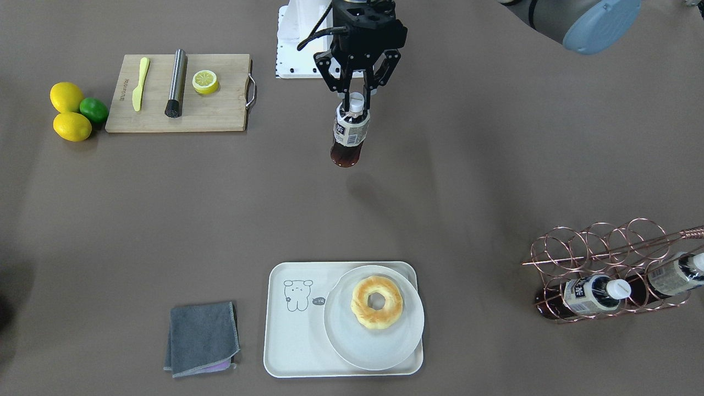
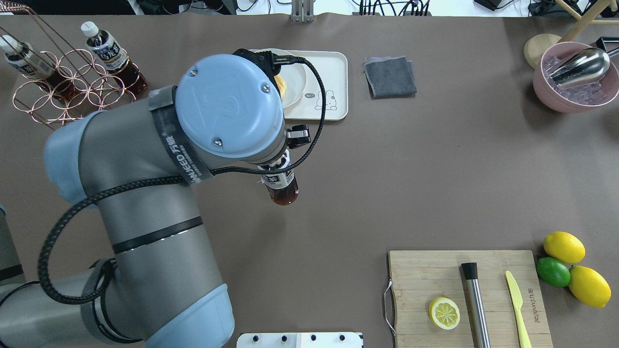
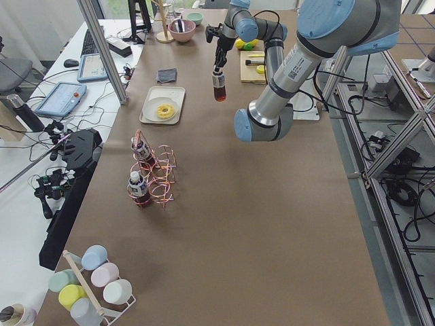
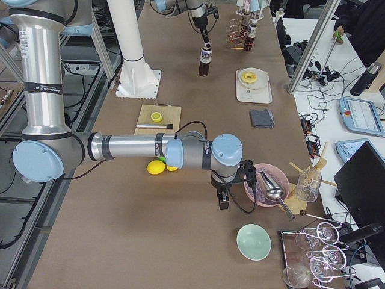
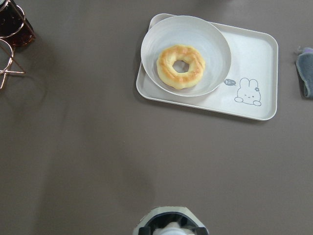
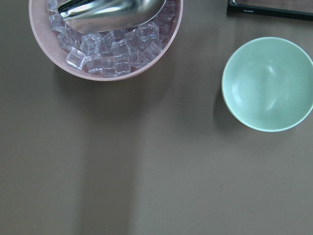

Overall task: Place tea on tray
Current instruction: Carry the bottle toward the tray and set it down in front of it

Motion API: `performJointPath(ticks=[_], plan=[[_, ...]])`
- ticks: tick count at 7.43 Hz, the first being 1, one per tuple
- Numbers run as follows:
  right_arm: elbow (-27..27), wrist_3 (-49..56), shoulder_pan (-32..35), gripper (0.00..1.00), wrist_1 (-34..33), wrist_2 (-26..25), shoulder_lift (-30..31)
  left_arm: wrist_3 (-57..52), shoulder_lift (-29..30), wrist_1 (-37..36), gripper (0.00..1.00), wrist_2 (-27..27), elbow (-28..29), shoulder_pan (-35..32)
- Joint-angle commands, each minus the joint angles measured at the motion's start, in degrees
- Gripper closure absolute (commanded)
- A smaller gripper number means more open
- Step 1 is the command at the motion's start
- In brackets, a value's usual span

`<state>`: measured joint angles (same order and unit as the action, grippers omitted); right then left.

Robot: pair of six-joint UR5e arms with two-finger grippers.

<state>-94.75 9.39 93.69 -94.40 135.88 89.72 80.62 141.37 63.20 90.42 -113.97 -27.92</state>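
Note:
The robot will use its left gripper to stand the tea bottle on the bare table (image 1: 327, 177) (image 5: 199, 211) between the tray and the cutting board.
My left gripper (image 1: 356, 94) is shut on the neck of a tea bottle (image 1: 348, 135) just under its white cap and holds it in the air over bare table, well short of the tray. The bottle also shows in the overhead view (image 2: 281, 185). The cream tray (image 1: 292, 335) with the rabbit drawing lies at the table's operator side, and it shows in the left wrist view (image 5: 256, 54). Two more tea bottles (image 1: 593, 294) stand upright in a copper wire rack (image 1: 599, 242). My right gripper (image 4: 223, 200) shows only in the exterior right view, and I cannot tell its state.
A round white plate (image 1: 379, 344) with a donut (image 1: 377, 302) takes up one half of the tray. A grey cloth (image 1: 202, 337) lies beside the tray. A wooden cutting board (image 1: 220, 113), lemons and a lime are far off. Under the right wrist are a pink ice bowl (image 6: 46, 63) and a green bowl (image 6: 267, 84).

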Motion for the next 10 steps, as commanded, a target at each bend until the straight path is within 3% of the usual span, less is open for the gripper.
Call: performJointPath(ticks=[1,4,10], plan=[[0.3,-0.1,0.3,0.00,0.0,0.0,-0.1,1.3,2.0,1.6,1.00,-3.9,3.9,3.1],[0.4,-0.2,0.2,0.00,0.0,0.0,-0.1,1.2,1.7,5.9,1.00,-3.9,7.6,3.1],[0.5,-0.1,0.3,0.00,0.0,0.0,-0.2,1.2,0.8,6.1,1.00,-5.7,8.3,4.3]])
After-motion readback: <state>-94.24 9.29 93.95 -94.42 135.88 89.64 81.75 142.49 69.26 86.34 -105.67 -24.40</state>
